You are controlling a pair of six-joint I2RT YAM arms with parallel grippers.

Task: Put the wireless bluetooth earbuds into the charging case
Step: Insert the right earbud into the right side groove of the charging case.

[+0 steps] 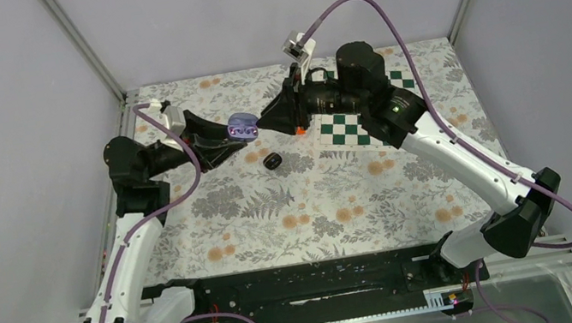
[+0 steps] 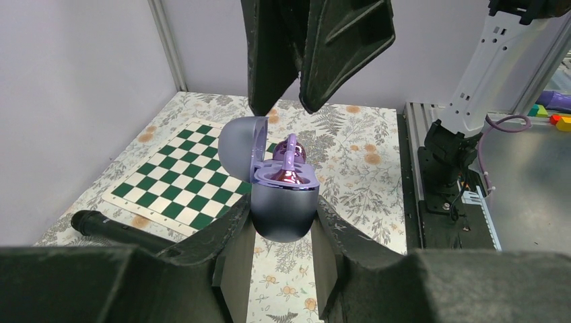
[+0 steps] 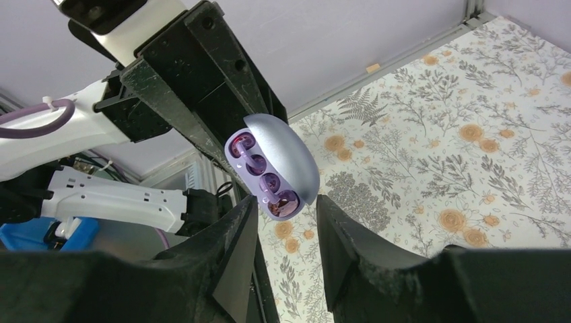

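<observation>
The robot's left gripper needs to set the lilac charging case down by the fern print, near the small black oval case (image 1: 249, 191).
The lilac charging case (image 2: 283, 214) hangs above the table with its lid (image 2: 237, 145) swung open, and my left gripper (image 2: 284, 205) is shut on its lower half. One pale purple earbud (image 2: 291, 156) stands tilted in a well of the case, its top sticking out. In the right wrist view the case (image 3: 286, 158) shows its shiny purple wells. My right gripper (image 3: 286, 198) is open, its tips right at the case's lower end with nothing gripped. From above, the two grippers (image 1: 240, 134) (image 1: 263, 119) meet at the case (image 1: 242, 127).
A small black oval case (image 1: 272, 161) lies on the floral mat below the grippers. A green and white chessboard (image 1: 354, 120) lies to the right, with a long black microphone (image 2: 101, 225) beside it, its orange end (image 1: 299, 130) under my right gripper. Frame posts stand at the back corners.
</observation>
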